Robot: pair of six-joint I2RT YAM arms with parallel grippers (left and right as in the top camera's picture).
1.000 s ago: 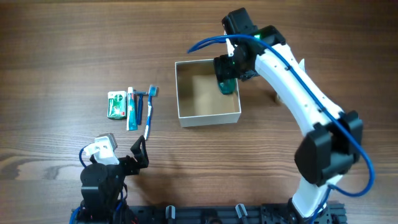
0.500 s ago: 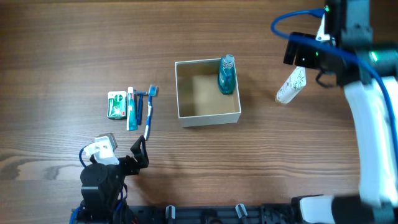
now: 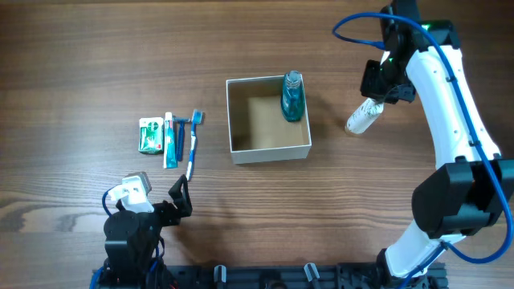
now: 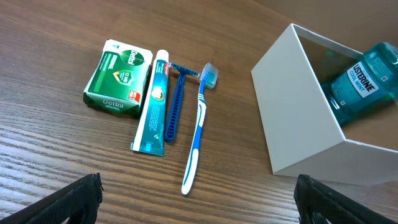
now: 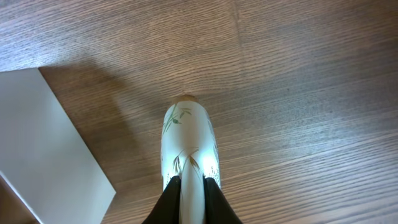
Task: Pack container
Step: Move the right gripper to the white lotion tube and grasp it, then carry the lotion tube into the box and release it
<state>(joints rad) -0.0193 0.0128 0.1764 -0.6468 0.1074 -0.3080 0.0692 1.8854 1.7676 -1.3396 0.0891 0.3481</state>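
My right gripper needs to release the white tube, now held just above the wood, inside the container [image 3: 285, 139], just in front of the teal mouthwash bottle.
The container [image 3: 271, 150], a white-walled square box with a tan floor, stands mid-table; a teal mouthwash bottle [image 3: 292, 96] leans in its right back corner. To its right my right gripper [image 3: 376, 103] is shut on the flat end of a white tube with a leaf print [image 3: 361, 119]; in the right wrist view the fingers [image 5: 213, 202] pinch this tube [image 5: 186, 140] at its top, high above the wood. My left gripper [image 3: 181, 197] rests open near the front left. Its wrist view shows the container [image 4: 298, 118] and the bottle [image 4: 364, 81].
Left of the box lie a green soap box [image 3: 149, 135], a toothpaste tube [image 3: 169, 140], a blue razor [image 3: 181, 136] and a blue toothbrush [image 3: 193, 144]. A corner of the box wall [image 5: 50, 143] shows left of the held tube.
My right gripper let go of the mouthwash bottle in the box, swung right to the white tube and shut on it; the tube has shifted slightly left. The left arm has not moved.
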